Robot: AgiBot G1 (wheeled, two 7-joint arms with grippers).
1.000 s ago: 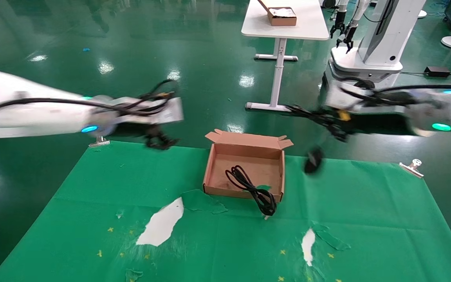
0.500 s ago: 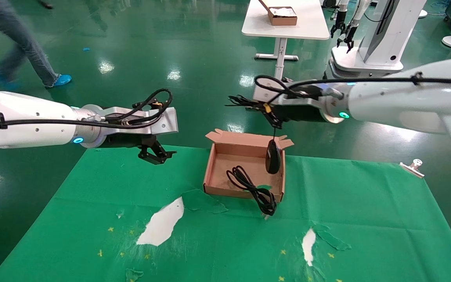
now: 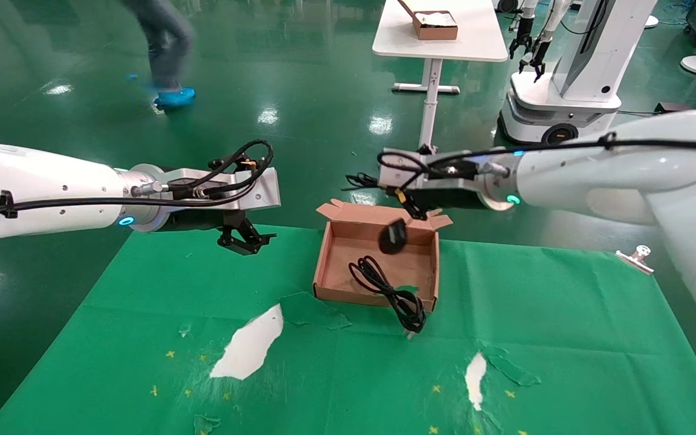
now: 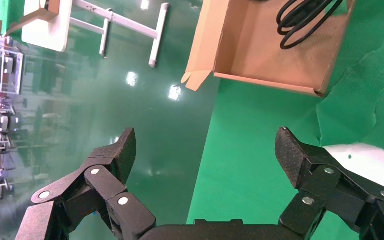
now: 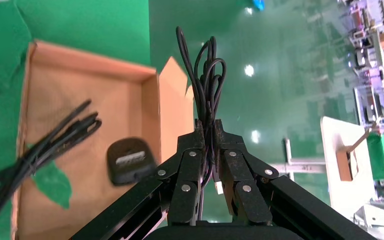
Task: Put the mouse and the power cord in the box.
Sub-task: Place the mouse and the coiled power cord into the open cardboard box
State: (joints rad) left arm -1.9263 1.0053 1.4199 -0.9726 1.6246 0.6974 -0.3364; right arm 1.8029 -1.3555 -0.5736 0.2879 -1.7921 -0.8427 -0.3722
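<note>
The robot's right gripper will release the black mouse on the box's bottom beside the thick black power cord (image 3: 418, 281) (image 5: 77, 214).
The brown cardboard box (image 3: 330, 260) stands open near the far middle of the green cloth. The thick black power cord (image 3: 384, 289) lies partly on the box floor, its plug end draped over the near wall onto the cloth. My right gripper (image 5: 207, 126) is shut on the mouse's bundled thin cable (image 5: 206, 75), held above the box's far edge. The black mouse (image 3: 393, 235) dangles from that cable over the inside of the box, also seen as the mouse (image 5: 130, 160) above the box floor (image 5: 70, 130). My left gripper (image 4: 205, 145) hangs open and empty over the cloth's far edge, left of the box.
The green cloth (image 3: 565, 338) is torn, with white patches (image 3: 250, 344) in front of the box. A metal clip (image 3: 635, 258) holds its right far edge. Beyond stand a white table (image 3: 438, 36) with a small box, another robot (image 3: 571, 66), and a person (image 3: 167, 42) walking.
My right arm has carried the hanging mouse leftward from beside the box's right wall to over its interior, swinging. The left arm moved a little toward the front. A person walked across the background.
</note>
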